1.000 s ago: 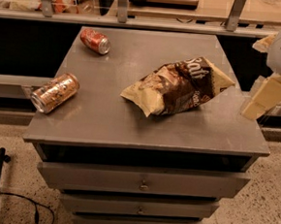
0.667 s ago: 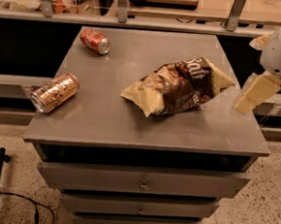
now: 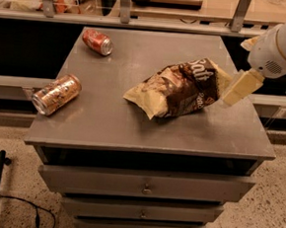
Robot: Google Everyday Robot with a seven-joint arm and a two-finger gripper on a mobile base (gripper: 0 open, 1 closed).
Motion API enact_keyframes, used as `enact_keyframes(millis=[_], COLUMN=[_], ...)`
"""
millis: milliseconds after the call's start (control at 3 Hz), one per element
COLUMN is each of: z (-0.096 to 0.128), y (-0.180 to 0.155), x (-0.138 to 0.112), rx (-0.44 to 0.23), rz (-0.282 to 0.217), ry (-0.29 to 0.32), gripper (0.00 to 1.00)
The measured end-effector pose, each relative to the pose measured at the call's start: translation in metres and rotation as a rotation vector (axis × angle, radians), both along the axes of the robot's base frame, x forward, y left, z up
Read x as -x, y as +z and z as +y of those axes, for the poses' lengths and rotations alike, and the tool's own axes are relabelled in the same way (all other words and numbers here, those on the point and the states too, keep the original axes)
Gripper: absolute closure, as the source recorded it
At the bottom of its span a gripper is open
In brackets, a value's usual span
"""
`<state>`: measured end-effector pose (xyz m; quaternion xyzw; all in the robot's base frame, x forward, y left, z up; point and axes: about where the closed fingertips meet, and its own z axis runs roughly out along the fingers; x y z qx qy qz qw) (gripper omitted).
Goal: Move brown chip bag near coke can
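The brown chip bag has its end (image 3: 218, 81) farthest from the copper-orange can. My gripper should grab the bag by that end.
The brown chip bag (image 3: 180, 87) lies on its side in the middle-right of the grey cabinet top (image 3: 108, 118), dark-brown and cream with white lettering. The coke can (image 3: 97, 41), small and red, lies on its side at the far left corner. My gripper (image 3: 239, 87) hangs at the right, its cream finger just beside the bag's right end, very close to or touching it. The white arm reaches in from the upper right.
A larger copper-orange patterned can (image 3: 56, 95) lies on its side at the left edge of the top. Drawers (image 3: 146, 188) sit below the front edge. A shelf and metal posts stand behind the cabinet. A black cable lies on the floor at lower left.
My gripper has moved left toward the bag's right end, from off the table's right edge to right beside the bag. The bag and both cans have not moved.
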<state>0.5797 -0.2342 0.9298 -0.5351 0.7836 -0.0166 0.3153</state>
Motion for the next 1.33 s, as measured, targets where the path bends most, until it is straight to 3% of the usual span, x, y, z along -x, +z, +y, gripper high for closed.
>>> enact_keyframes(millis=[667,1333], z=[0.032,0.052], y=[-0.022,-0.028], x=[-0.044,-0.062], rx=[-0.088,-0.080], rz=[-0.010,-0.030], ry=[0.037,0.078], gripper=[0.00,0.41])
